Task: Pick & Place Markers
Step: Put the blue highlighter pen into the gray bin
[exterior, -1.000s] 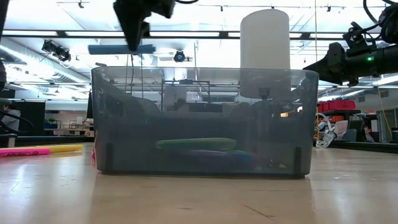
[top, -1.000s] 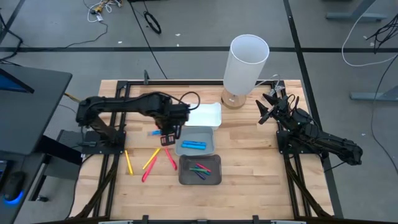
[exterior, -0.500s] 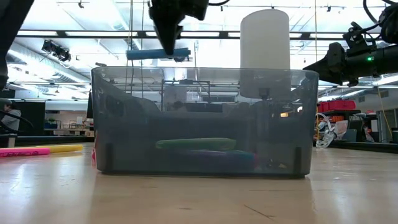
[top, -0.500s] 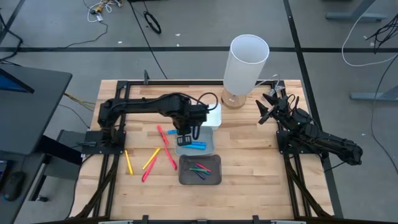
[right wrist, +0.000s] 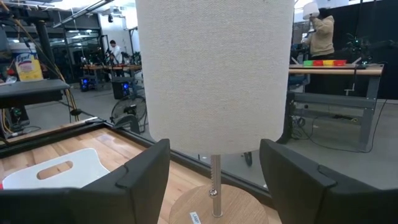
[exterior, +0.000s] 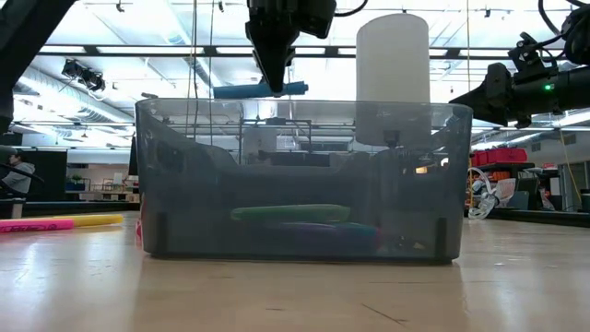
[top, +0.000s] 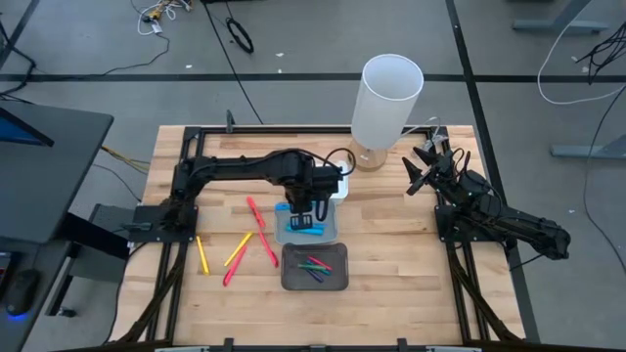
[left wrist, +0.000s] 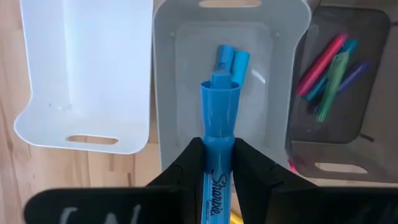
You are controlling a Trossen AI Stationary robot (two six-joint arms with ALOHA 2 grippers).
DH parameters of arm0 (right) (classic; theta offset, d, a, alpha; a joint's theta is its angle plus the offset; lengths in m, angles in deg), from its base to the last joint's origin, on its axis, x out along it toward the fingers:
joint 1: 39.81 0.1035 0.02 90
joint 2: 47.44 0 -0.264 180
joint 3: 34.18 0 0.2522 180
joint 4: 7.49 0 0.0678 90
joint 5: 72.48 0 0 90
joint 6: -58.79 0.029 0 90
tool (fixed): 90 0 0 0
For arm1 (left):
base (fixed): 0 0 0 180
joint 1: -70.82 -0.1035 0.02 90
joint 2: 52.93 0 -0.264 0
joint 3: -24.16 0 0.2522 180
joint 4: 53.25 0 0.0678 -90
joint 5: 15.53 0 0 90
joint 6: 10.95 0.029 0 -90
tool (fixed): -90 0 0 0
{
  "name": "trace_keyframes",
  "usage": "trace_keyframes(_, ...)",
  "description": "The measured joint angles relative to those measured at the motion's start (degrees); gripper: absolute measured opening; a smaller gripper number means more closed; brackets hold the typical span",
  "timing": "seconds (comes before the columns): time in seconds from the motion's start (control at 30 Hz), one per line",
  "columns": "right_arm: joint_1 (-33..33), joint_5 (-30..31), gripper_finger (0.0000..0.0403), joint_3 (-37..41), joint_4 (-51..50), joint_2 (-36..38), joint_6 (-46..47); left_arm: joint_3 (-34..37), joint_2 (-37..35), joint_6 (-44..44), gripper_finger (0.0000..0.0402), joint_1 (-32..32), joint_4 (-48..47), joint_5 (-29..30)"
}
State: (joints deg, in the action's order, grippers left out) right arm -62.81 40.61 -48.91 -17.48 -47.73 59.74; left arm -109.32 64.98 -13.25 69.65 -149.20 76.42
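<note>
The blue marker in my left gripper should be let go in the light grey tray [top: 301, 214] [left wrist: 194, 93], between the other blue markers and the white tray.
My left gripper [top: 305, 203] hangs over the light grey tray [top: 331, 233], shut on a blue marker [left wrist: 217, 112] that shows level in the low view [exterior: 261, 89]. Two more blue markers [left wrist: 227, 60] lie in that tray. Green, pink and purple markers [left wrist: 329, 68] lie in the dark grey tray [top: 315, 282]. Red, yellow and pink markers [top: 256, 213] lie loose on the table to the left. My right gripper [right wrist: 214, 155] waits open at the table's far right [top: 421, 168], facing the lamp. My left gripper pinches the blue marker's barrel [left wrist: 217, 163] between its two fingers, just behind the wider cap end. The fingers [exterior: 277, 69] come from above, pointing down, and lie across the marker. The marker stays level, lifted clear above the light grey tray.
A white tray [top: 328, 181] sits just beyond the light grey one. A tall white lamp [top: 387, 103] on a round wooden base stands at the far edge, between the arms. The dark grey tray fills the front of the low view [exterior: 300, 180].
My left gripper has carried the blue marker toward the table's right edge and slightly down, from over the bare wood left of the trays to over the light grey tray. The marker has stayed level and the grip shut.
</note>
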Motion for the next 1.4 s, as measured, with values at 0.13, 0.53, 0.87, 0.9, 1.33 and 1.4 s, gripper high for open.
trace_keyframes(0.13, 0.02, 0.0, 0.0251, 0.0, 0.01, 0.0, 0.0, 0.12, 1.71, 0.02, 0.0065, 0.0, 1.18, 1.28)
trace_keyframes(0.53, 0.01, 0.01, 0.0251, 0.0, 0.02, 0.01, -0.01, 0.21, 7.12, 0.0, 0.0065, 0.2, 4.91, 2.36)
trace_keyframes(0.87, 0.01, 0.01, 0.0251, 0.0, 0.01, 0.0, 0.0, 5.18, 7.87, -0.76, 0.0065, 0.48, 9.39, 2.32)
trace_keyframes(0.9, 0.01, 0.02, 0.0251, 0.0, 0.01, 0.0, -0.01, 5.85, 7.87, -0.68, 0.0065, 0.5, 9.62, 2.37)
trace_keyframes(1.33, 0.01, 0.01, 0.0251, 0.0, 0.02, 0.0, -0.01, 13.89, 7.78, 1.79, 0.0065, 0.28, 18.06, 3.37)
trace_keyframes(1.4, 0.0, 0.0, 0.0251, 0.0, 0.02, 0.0, 0.0, 14.98, 7.78, 2.77, 0.0065, 0.17, 19.61, 3.45)
